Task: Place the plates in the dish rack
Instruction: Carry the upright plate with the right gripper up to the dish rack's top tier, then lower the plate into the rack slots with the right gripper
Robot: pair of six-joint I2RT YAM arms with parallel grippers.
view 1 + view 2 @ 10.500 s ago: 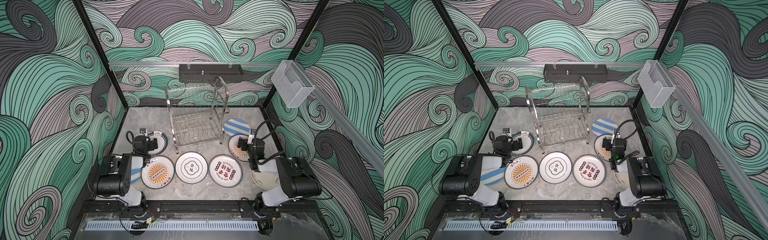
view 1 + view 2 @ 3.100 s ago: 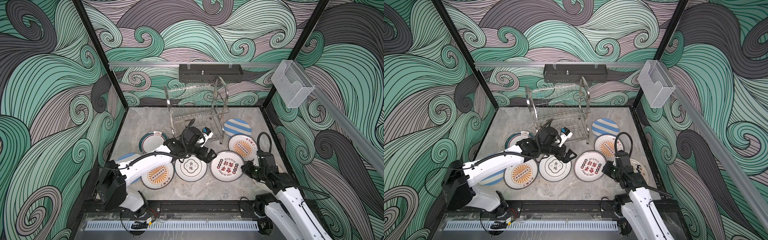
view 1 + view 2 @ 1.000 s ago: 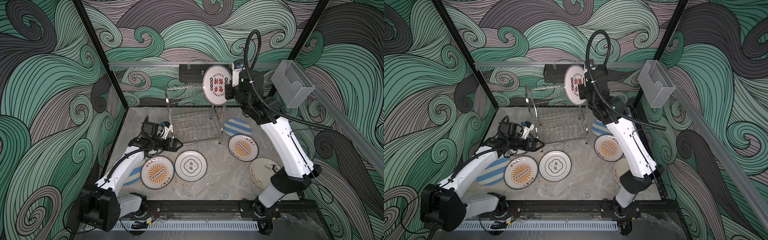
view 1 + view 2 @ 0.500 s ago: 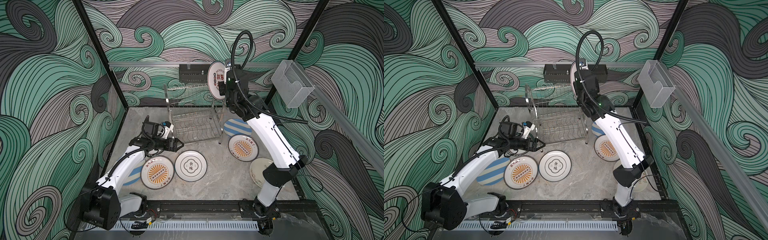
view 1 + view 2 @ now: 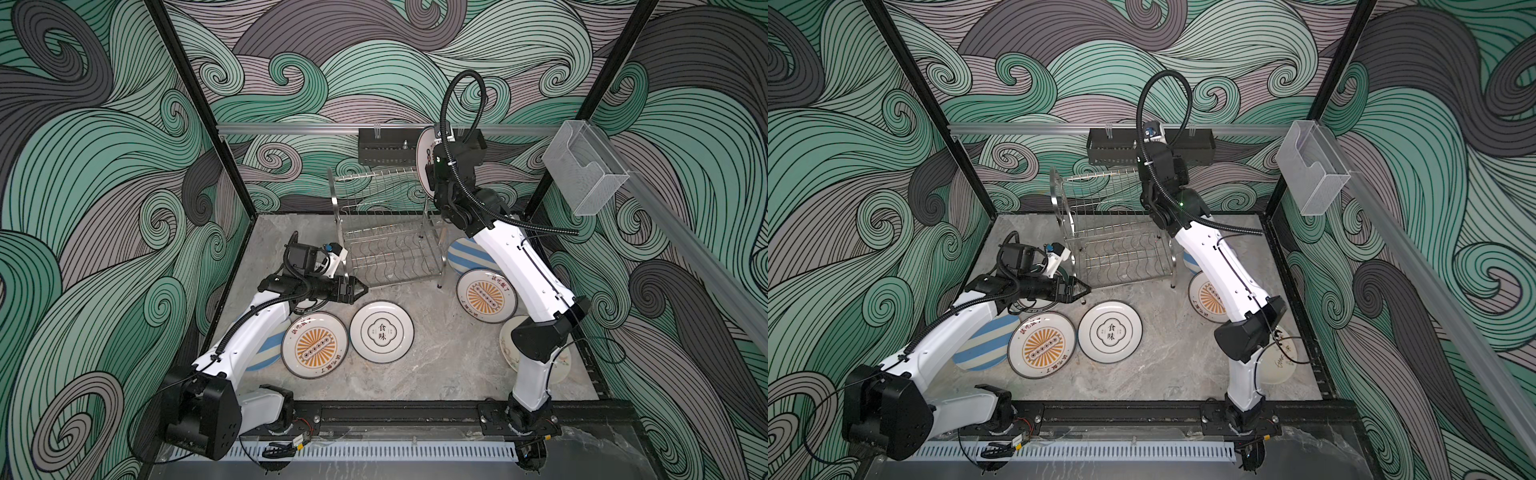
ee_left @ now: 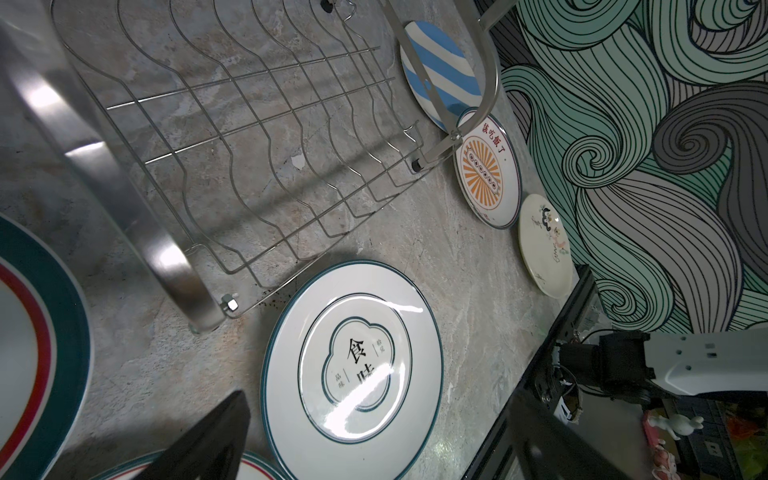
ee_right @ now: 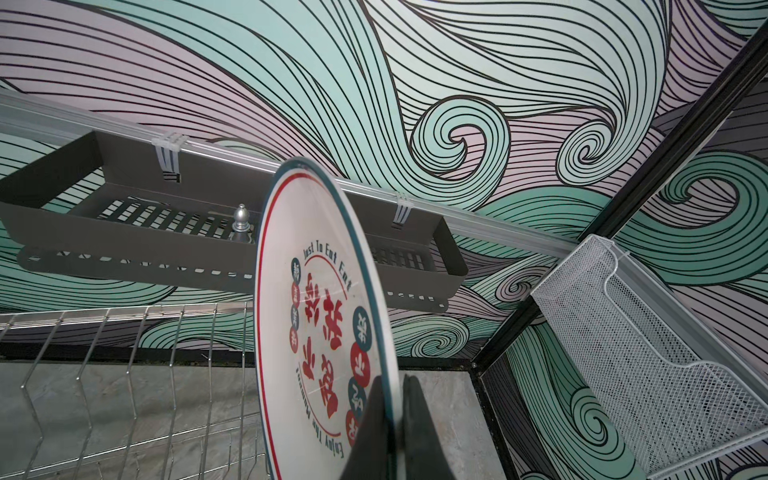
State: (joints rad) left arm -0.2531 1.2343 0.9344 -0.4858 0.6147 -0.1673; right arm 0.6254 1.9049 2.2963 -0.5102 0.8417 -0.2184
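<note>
My right gripper is going to release the white plate in the top level of the dish rack, at the end (image 5: 424,190) (image 7: 308,448) nearest the white mesh basket.
My right gripper (image 7: 395,380) is shut on the rim of a white plate with red characters (image 7: 316,299). It holds the plate upright and edge-on, high over the right end of the steel dish rack (image 5: 386,232), clear of its top tier. In a top view only a sliver of this held plate (image 5: 423,160) shows beside the wrist. My left gripper (image 5: 360,289) is open and empty, low by the rack's front left foot. It hovers near the black-character plate (image 6: 353,361). Several more plates lie flat, among them a sunburst plate (image 5: 315,350).
A second sunburst plate (image 5: 484,295), a striped plate (image 5: 465,257) and a cream plate (image 5: 509,340) lie under my right arm. A black perforated tray (image 5: 386,149) hangs on the back rail just behind the held plate. A white mesh basket hangs at the right.
The right arm has picked up the red-character plate and carried it high over the rack's right end. The left arm has moved to the left.
</note>
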